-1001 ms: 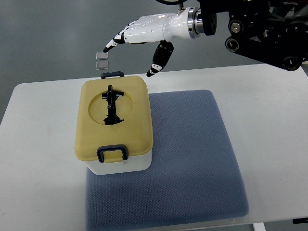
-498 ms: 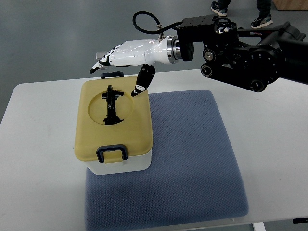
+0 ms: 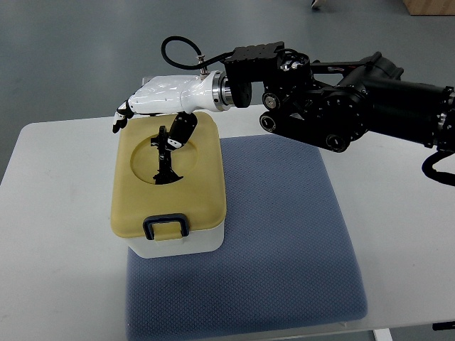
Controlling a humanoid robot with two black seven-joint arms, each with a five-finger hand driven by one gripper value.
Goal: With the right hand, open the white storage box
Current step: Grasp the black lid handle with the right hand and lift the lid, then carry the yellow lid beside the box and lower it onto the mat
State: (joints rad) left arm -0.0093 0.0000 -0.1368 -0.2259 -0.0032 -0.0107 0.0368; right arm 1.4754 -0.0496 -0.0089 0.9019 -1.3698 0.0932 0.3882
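Note:
The robot's right gripper needs to release the yellow lid on the bare blue-grey mat (image 3: 296,195) close beside the white storage box.
The white storage box (image 3: 181,243) with a yellow lid (image 3: 195,188) stands on the left part of a blue-grey mat (image 3: 284,234). A black fold-down handle (image 3: 165,158) lies in the lid's round recess, and a dark blue latch (image 3: 166,226) shows at the near edge. My right hand (image 3: 153,117), white with black fingertips, hovers over the lid's far edge, fingers spread and holding nothing. Its thumb (image 3: 178,133) points down beside the top of the handle; whether it touches is unclear. The far latch is hidden under the hand.
The mat lies on a white table (image 3: 57,234). My black right arm (image 3: 341,103) stretches in from the right above the table's far edge. Grey floor lies beyond.
My right hand has moved left and down, from beyond the box's far right corner to above the lid's far edge. The thumb now hangs next to the handle. The box has not moved.

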